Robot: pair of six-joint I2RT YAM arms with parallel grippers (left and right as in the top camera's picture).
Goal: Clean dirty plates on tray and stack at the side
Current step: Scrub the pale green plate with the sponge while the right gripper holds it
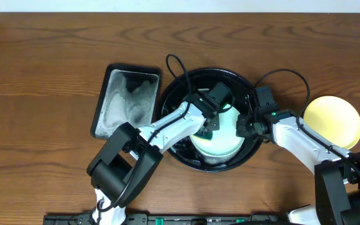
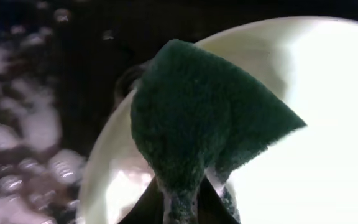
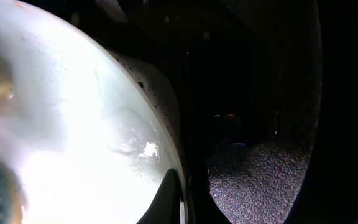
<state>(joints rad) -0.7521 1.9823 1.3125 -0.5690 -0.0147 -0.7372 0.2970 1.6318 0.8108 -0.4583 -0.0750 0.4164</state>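
The robot's left gripper should release the green sponge inside the rectangular black sponge tray [image 1: 130,117], toward the side of that tray nearest the round tray.
A pale mint plate [image 1: 222,145] lies in the round black tray [image 1: 186,87], wet and foamy. My left gripper [image 1: 210,128] is shut on a dark green sponge [image 2: 197,118], and the sponge presses on the plate [image 2: 328,124] near its rim. In the left wrist view the jaw tips show on either side of the sponge. My right gripper [image 1: 243,127] is shut on the plate's right rim [image 3: 178,163], one finger above it and one below. A pale yellow plate [image 1: 334,122] rests on the table to the right of the tray, apart from both grippers.
A rectangular black sponge tray [image 1: 125,100] holding foam sits just left of the round tray. Both arms reach in from the front edge, and the left one's cable arches over the tray's back rim, the right one's over the table to the right of the tray. Bare wooden table [image 1: 42,94] lies to the far left.
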